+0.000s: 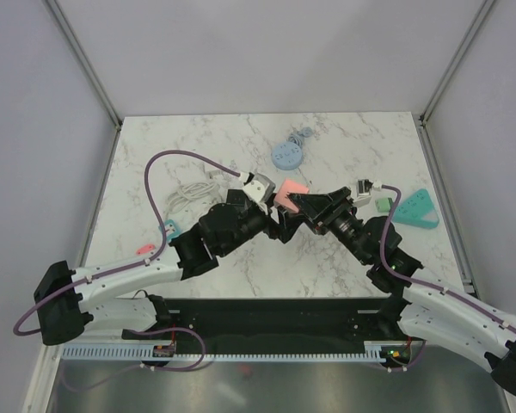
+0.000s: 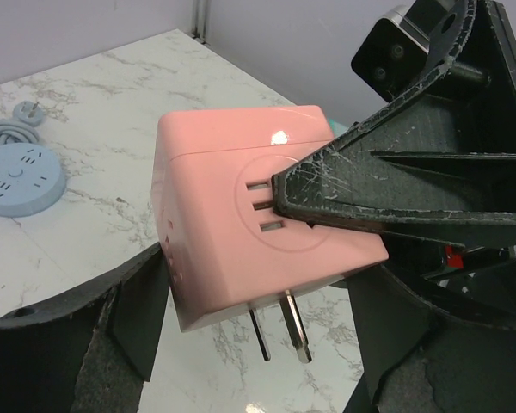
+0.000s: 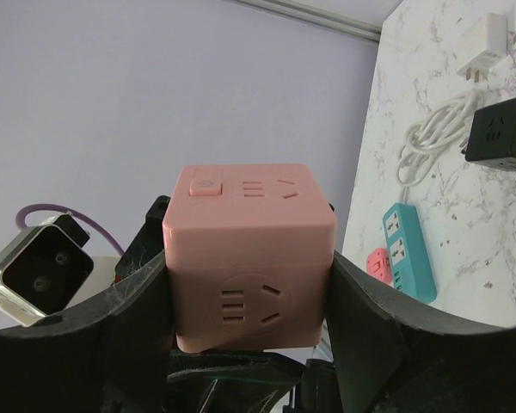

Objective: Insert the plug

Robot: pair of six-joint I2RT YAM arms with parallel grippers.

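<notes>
The pink cube's prongs point in toward my left gripper, so to turn the cube, my right gripper next opens and takes it at another angle (image 3: 249,258).
A pink cube plug adapter (image 1: 289,193) with two metal prongs (image 2: 294,327) is held in the air above the middle of the table. My right gripper (image 3: 249,288) is shut on it, one finger on each side face (image 1: 308,205). One right finger (image 2: 396,185) lies across the cube's socket face. My left gripper (image 2: 258,344) comes from the left (image 1: 268,205) and its two fingers sit against the cube's other two sides, prongs hanging between them. The cube's front socket face (image 3: 251,305) shows in the right wrist view.
A round blue power strip (image 1: 287,154) lies at the back, also in the left wrist view (image 2: 17,176). A teal triangular strip (image 1: 415,209) and green adapter (image 1: 383,204) lie right. A teal strip (image 1: 166,228), small pink adapter (image 1: 144,249), white charger and white cable (image 1: 185,194) lie left.
</notes>
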